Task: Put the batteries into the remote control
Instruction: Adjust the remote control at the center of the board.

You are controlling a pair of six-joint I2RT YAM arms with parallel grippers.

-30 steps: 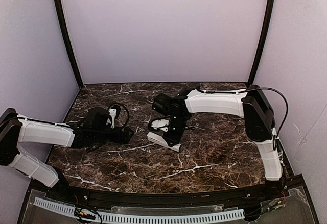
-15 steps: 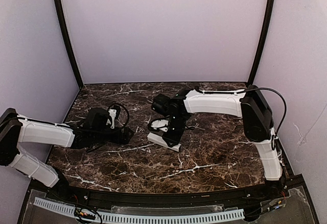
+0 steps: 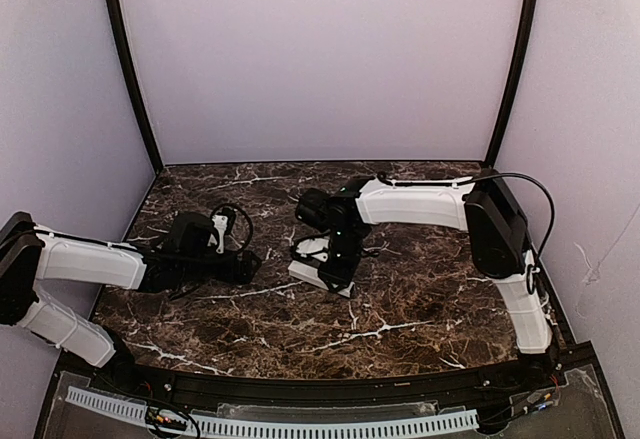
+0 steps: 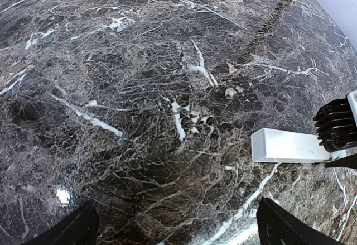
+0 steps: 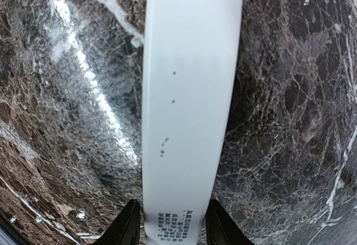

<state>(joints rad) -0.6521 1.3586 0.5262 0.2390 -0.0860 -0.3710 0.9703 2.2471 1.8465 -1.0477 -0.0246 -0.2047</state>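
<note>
My right gripper will release the remote control on the marble [image 3: 326, 292] between my left gripper and the bright white vein.
The remote control [image 3: 318, 275] is a long white bar lying flat on the dark marble table, just right of centre. In the right wrist view its plain back with small printed text [image 5: 187, 116] runs up the frame. My right gripper [image 5: 172, 229] points down over it, fingers on either side of its near end: shut on it, gripping it. The left wrist view shows one end of the remote [image 4: 287, 145] with a right-gripper finger [image 4: 337, 125] on it. My left gripper [image 4: 178, 235] is wide open over bare marble, left of the remote. The batteries are out of view.
The marble table [image 3: 400, 309] is boxed in by purple walls, with black posts [image 3: 130, 69] at the back corners. A black rail and a white slotted strip [image 3: 270, 424] run along the near edge. A cable loop [image 3: 232, 214] rides on my left wrist.
The right gripper's jaws are closed on the remote, and its wrist has dropped slightly. The remote stays on the table. The left arm has not moved.
</note>
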